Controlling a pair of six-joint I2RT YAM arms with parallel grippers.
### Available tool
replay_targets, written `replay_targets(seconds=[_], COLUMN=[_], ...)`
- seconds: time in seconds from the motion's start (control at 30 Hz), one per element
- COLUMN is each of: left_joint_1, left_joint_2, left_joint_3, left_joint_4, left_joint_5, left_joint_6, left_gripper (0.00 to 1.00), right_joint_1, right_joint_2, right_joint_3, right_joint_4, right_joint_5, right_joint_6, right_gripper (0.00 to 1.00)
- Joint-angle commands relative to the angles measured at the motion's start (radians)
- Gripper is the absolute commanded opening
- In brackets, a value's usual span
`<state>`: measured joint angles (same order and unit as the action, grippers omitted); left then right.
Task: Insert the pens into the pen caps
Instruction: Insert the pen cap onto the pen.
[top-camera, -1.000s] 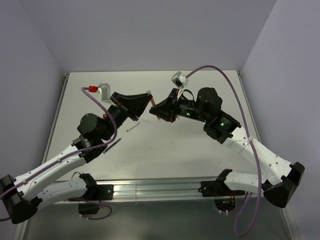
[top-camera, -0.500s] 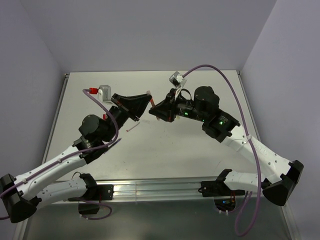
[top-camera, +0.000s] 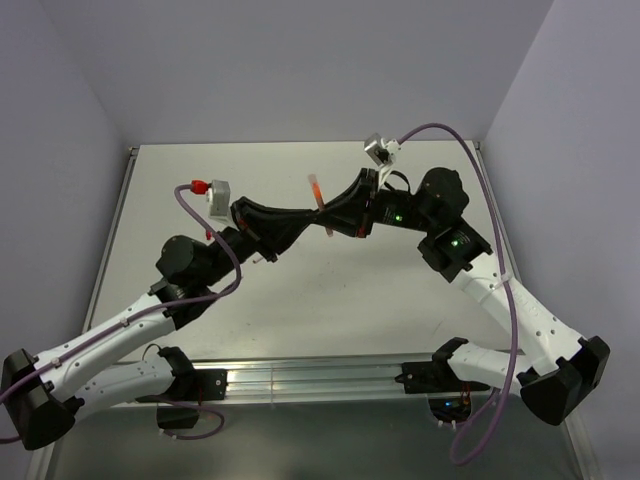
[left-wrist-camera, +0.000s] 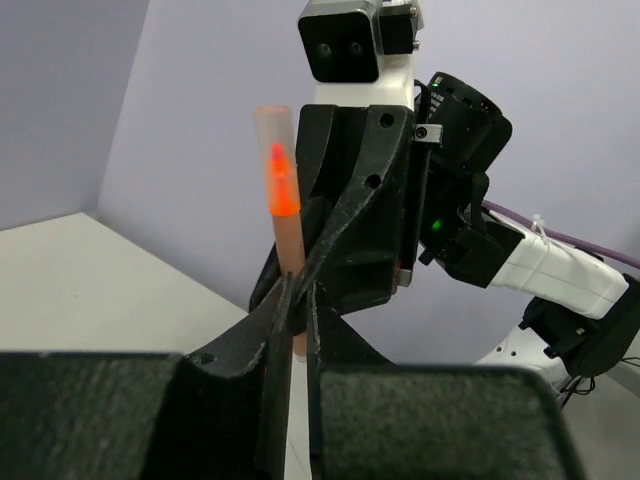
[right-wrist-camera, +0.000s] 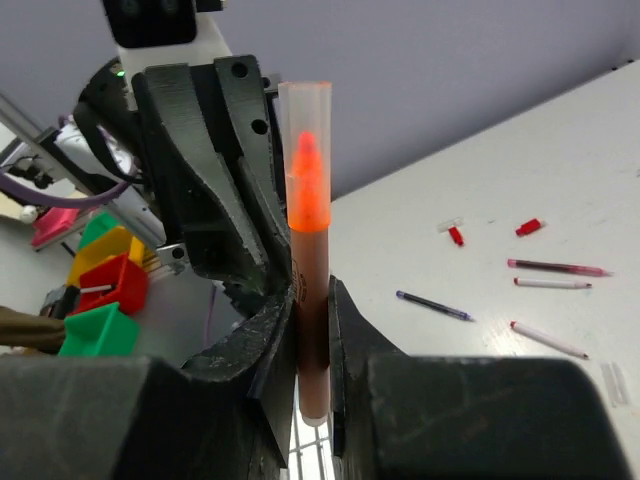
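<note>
I will back my left gripper off, as both grippers meet at the orange pen's body, then open it and close it around the clear pen cap (right-wrist-camera: 307, 125) while my right gripper holds on.
An orange pen (right-wrist-camera: 311, 300) stands upright in mid-air above the table's middle, its bright tip inside a clear pen cap (right-wrist-camera: 306, 110). My right gripper (right-wrist-camera: 310, 290) is shut on the barrel below the cap. My left gripper (left-wrist-camera: 297, 295) comes from the opposite side and is shut on nothing, its tips at the same barrel (left-wrist-camera: 288, 235). From above, both grippers meet at the pen (top-camera: 315, 190), left gripper (top-camera: 311, 214) and right gripper (top-camera: 326, 217) tip to tip. Other pens (right-wrist-camera: 556, 267) and small red caps (right-wrist-camera: 455, 236) lie on the table.
A dark thin pen (right-wrist-camera: 435, 305) and two pale pens (right-wrist-camera: 548, 340) lie loose on the white table (top-camera: 350, 290). Green, red and yellow bins (right-wrist-camera: 105, 290) sit beyond the table edge. Purple cables (top-camera: 445, 130) arch over both arms.
Both grippers have shifted right and come together. The pen, already held by the right gripper before, now stands upright between both grippers with the clear cap over its tip.
</note>
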<state>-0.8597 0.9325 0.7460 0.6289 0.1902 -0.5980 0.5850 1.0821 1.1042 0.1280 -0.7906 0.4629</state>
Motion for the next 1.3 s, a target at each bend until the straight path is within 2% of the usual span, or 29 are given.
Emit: replay_targets(seconds=[0.0, 0.13, 0.27, 0.3, 0.33, 0.4, 0.43, 0.6, 0.7, 0.9, 1.27], left_joint_1=[-0.032, -0.027, -0.007, 0.004, 0.028, 0.056, 0.079, 0.117, 0.140, 0.174, 0.194], left_joint_2=[0.029, 0.011, -0.058, -0.081, -0.127, -0.162, -0.175, -0.136, -0.092, -0.040, 0.084], left_joint_3=[-0.043, -0.040, -0.022, -0.025, -0.028, -0.010, 0.002, 0.102, 0.147, 0.243, 0.381], left_joint_4=[-0.141, -0.162, -0.244, -0.242, -0.244, -0.270, -0.282, -0.311, -0.278, -0.248, -0.248], left_joint_5=[0.319, 0.299, 0.146, 0.128, 0.108, 0.071, 0.065, 0.084, 0.117, 0.166, 0.276], left_joint_6=[-0.042, -0.051, -0.029, -0.031, -0.032, -0.025, -0.019, 0.030, 0.027, 0.046, 0.047], left_gripper=[0.00, 0.00, 0.01, 0.06, 0.19, 0.27, 0.36, 0.55, 0.62, 0.68, 0.64], right_joint_1=[-0.043, -0.045, -0.045, -0.045, -0.044, -0.043, -0.043, -0.013, 0.032, 0.068, 0.099], right_joint_2=[-0.021, -0.016, -0.030, -0.031, -0.037, -0.040, -0.047, -0.041, -0.028, 0.001, 0.029], right_joint_3=[0.043, 0.054, 0.057, 0.057, 0.051, 0.034, 0.025, 0.000, 0.005, 0.020, 0.034], right_joint_4=[0.346, 0.322, 0.251, 0.237, 0.226, 0.194, 0.191, 0.153, 0.127, 0.107, 0.102], right_joint_5=[0.061, 0.041, 0.053, 0.056, 0.056, 0.059, 0.056, 0.050, 0.050, 0.044, 0.013], right_joint_6=[0.068, 0.063, 0.034, 0.020, 0.017, 0.011, 0.013, -0.010, -0.032, -0.041, -0.043], right_gripper=[0.00, 0.00, 0.00, 0.00, 0.00, 0.00, 0.00, 0.00, 0.00, 0.00, 0.00])
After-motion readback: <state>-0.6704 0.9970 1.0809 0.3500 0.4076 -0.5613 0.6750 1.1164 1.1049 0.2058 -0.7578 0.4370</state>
